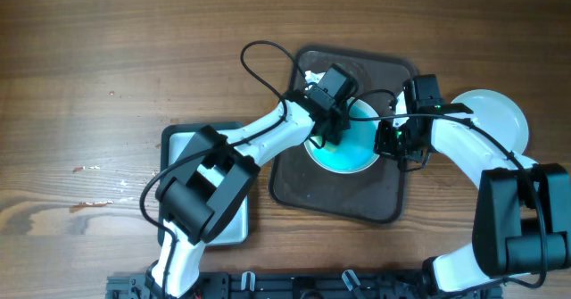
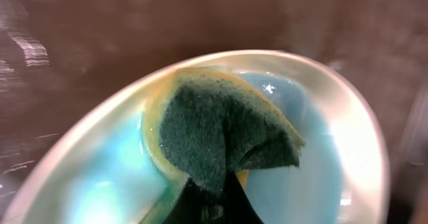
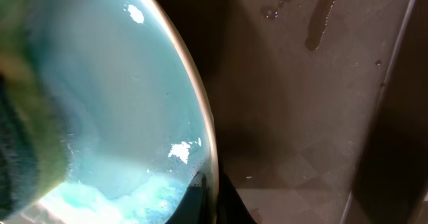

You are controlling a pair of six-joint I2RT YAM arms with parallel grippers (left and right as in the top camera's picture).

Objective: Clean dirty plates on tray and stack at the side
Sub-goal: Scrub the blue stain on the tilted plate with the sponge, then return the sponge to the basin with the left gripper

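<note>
I should let go of the green and yellow sponge with my left gripper in the middle of the silver-grey basin [image 1: 211,188] of water.
A turquoise plate [image 1: 350,145] lies on the dark brown tray [image 1: 303,185]. My left gripper [image 1: 326,129] is shut on a green and yellow sponge [image 2: 221,134] and presses it on the plate's [image 2: 107,177] inside face. My right gripper [image 1: 390,139] is shut on the plate's right rim [image 3: 208,158], one finger inside and one outside. The sponge's edge shows at the left of the right wrist view [image 3: 20,150]. A white plate [image 1: 496,116] lies on the table to the right of the tray.
A silver-grey basin with a black rim sits left of the brown tray, partly under my left arm. The brown tray's wet floor [image 3: 314,83] has droplets and a brown smear. Cables loop above the tray [image 1: 259,62].
</note>
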